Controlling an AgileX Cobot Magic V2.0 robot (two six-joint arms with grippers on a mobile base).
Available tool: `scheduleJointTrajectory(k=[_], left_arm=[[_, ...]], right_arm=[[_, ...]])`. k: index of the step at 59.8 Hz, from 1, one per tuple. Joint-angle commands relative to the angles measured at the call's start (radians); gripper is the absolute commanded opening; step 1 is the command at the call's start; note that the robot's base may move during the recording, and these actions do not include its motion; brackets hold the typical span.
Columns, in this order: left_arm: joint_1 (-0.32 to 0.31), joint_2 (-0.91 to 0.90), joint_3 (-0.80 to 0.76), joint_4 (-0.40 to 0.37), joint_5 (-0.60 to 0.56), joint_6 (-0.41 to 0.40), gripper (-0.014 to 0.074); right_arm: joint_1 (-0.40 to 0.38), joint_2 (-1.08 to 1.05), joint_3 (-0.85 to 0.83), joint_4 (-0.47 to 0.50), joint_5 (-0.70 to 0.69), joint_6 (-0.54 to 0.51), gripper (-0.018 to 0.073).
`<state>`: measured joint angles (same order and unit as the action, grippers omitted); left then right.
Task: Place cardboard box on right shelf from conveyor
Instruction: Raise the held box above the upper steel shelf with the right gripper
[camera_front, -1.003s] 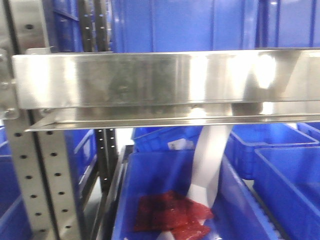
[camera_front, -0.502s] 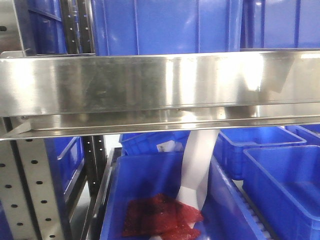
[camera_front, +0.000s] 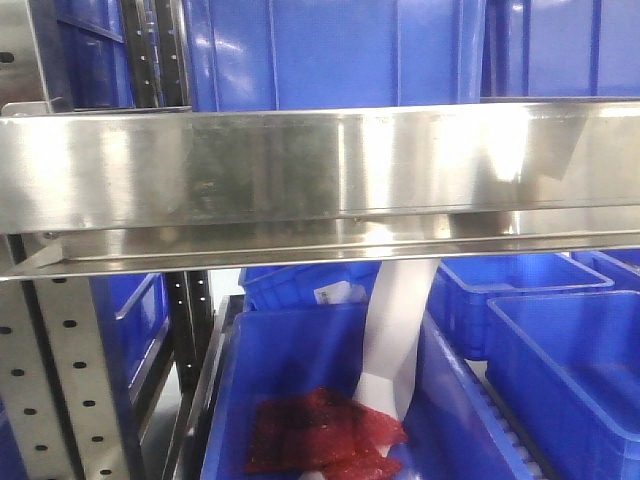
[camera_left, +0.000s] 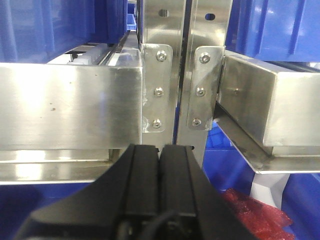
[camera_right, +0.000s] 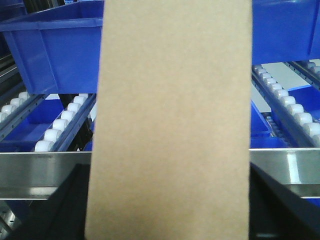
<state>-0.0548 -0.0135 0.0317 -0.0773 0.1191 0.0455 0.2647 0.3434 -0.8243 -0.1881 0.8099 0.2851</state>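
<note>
My right gripper should set the cardboard box down just behind the steel edge of the shelf, before the upper blue bins (camera_front: 398, 84).
The plain tan cardboard box (camera_right: 172, 120) fills the middle of the right wrist view, upright. My right gripper (camera_right: 170, 205) is shut on it, with a black finger (camera_right: 60, 210) on each side. Just beyond the box runs the right shelf's steel lip (camera_right: 40, 170), with white roller tracks (camera_right: 62, 122) behind it. In the front view that lip (camera_front: 320, 170) spans the whole width. My left gripper (camera_left: 160, 152) is shut and empty, facing the bolted steel uprights (camera_left: 182, 65) between two shelf sections. The conveyor is out of view.
Blue plastic bins (camera_front: 330, 50) stand on the shelf level above the lip, and more blue bins (camera_front: 560, 340) sit below. One lower bin holds a red mesh bag (camera_front: 325, 435) and a white strip (camera_front: 395, 330). A perforated upright (camera_front: 60, 380) stands at the left.
The front view slid right along the shelf and slightly closer between one second and half a second ago. Since then nothing has moved.
</note>
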Motion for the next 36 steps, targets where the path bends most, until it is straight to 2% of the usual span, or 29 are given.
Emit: scheduleJointTrajectory(k=[1, 9, 19, 29, 36], left_arm=[[-0.006, -0.013, 0.01, -0.006, -0.086, 0.0, -0.0116], [-0.006, -0.013, 0.01, -0.006, -0.086, 0.0, -0.0116], [-0.006, -0.013, 0.01, -0.006, -0.086, 0.0, -0.0116], [-0.006, -0.013, 0.01, -0.006, -0.086, 0.0, -0.0116], [-0.006, -0.013, 0.01, -0.006, -0.086, 0.0, -0.0116]], right_arm=[[-0.006, 0.013, -0.027, -0.024, -0.122, -0.008, 0.0285], [-0.006, 0.016, -0.027, -0.027, -0.136, -0.008, 0.0285], [-0.006, 0.114, -0.073, -0.029, -0.226, -0.047, 0.0285], [-0.006, 0.33, -0.218, -0.029, -0.284, -0.182, 0.0285], [0.012, 0.493, -0.324, -0.029, -0.306, -0.344, 0.0285]])
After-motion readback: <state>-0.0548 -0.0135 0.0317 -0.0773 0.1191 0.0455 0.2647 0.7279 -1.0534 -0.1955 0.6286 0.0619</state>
